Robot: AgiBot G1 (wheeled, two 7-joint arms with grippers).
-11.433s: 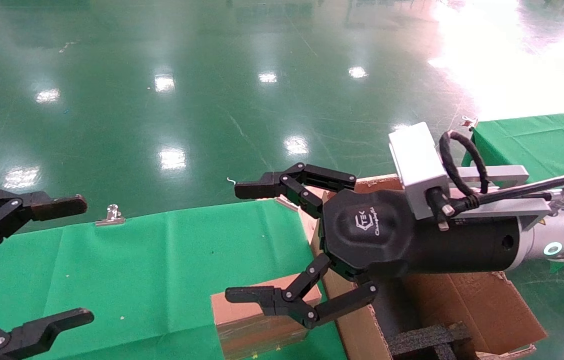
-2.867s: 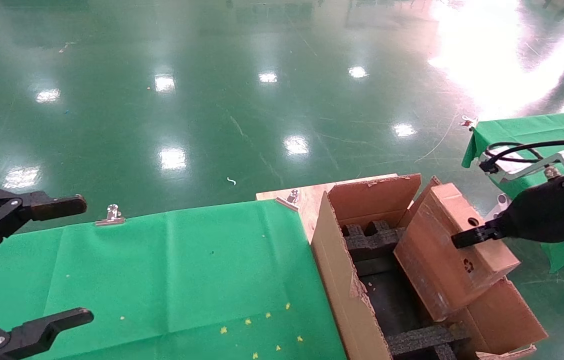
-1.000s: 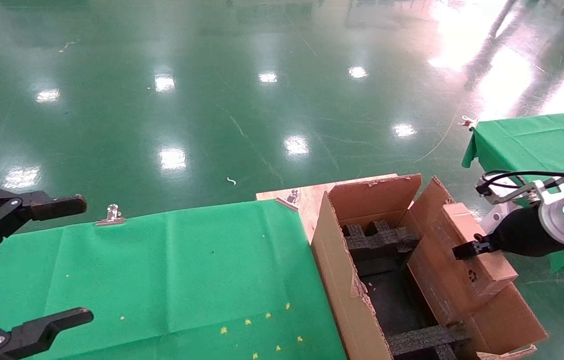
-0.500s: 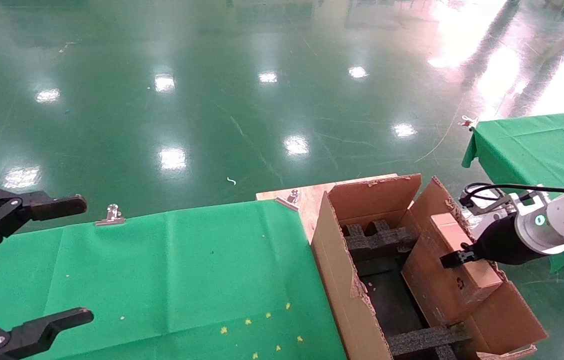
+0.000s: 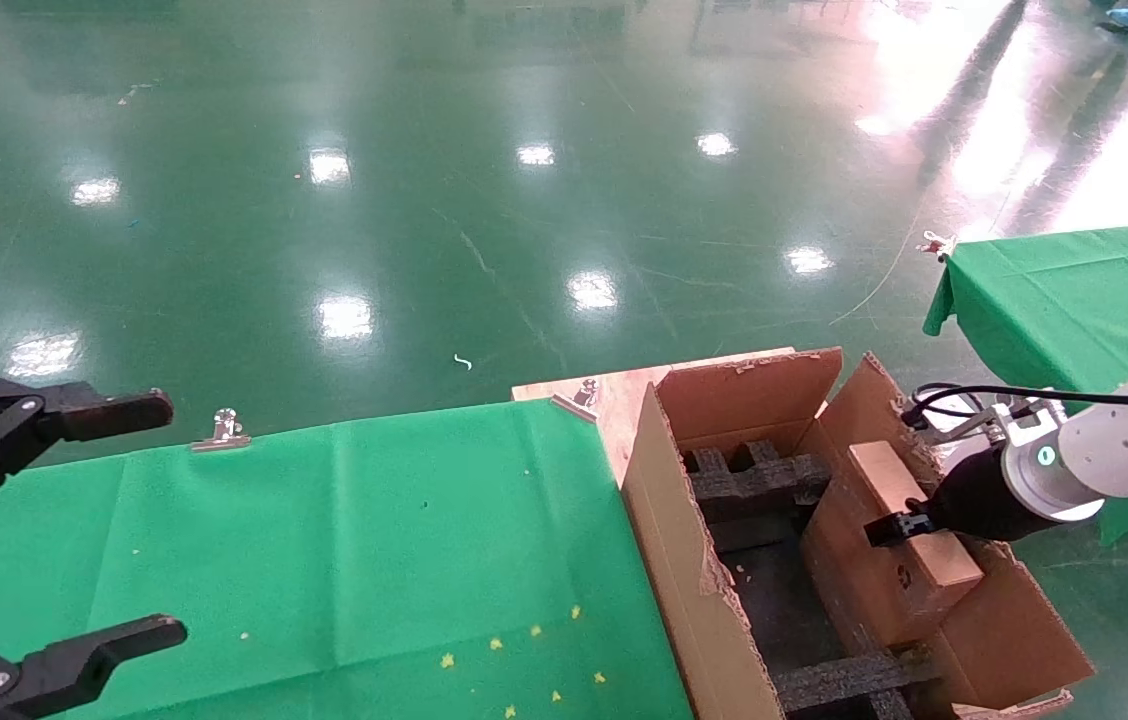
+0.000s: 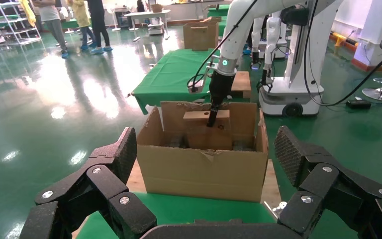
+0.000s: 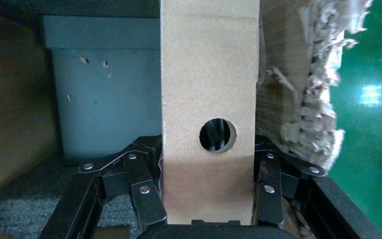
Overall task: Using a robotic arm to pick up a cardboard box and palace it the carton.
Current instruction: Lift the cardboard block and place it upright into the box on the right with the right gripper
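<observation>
Next, I release the cardboard box with my right gripper between the black foam inserts (image 5: pixel 843 576), against the side of the carton with the torn flap.
The small brown cardboard box (image 5: pixel 889 575) with a round hole and a recycling mark hangs tilted inside the right half of the large carton (image 5: pixel 679 560), close to its torn right flap. My right gripper (image 5: pixel 886 528), on the white arm, is shut on the box's upper end. In the right wrist view the black fingers (image 7: pixel 146 191) clamp both sides of the box (image 7: pixel 209 89) just below the hole. Black foam inserts (image 5: pixel 754 482) line the carton. The left wrist view shows the carton (image 6: pixel 204 172) and the box (image 6: pixel 199 115). My left gripper (image 5: pixel 74 520) is open and idle at far left.
A green cloth table (image 5: pixel 324 540) lies left of the carton, with a metal clip (image 5: pixel 222 430) on its far edge. A wooden board (image 5: pixel 614 392) sits under the carton. Another green table (image 5: pixel 1074 290) stands at right. Glossy green floor lies beyond.
My right gripper has carried the box from the table over the carton, then down and left from above the right flap into the carton. The left arm has not moved.
</observation>
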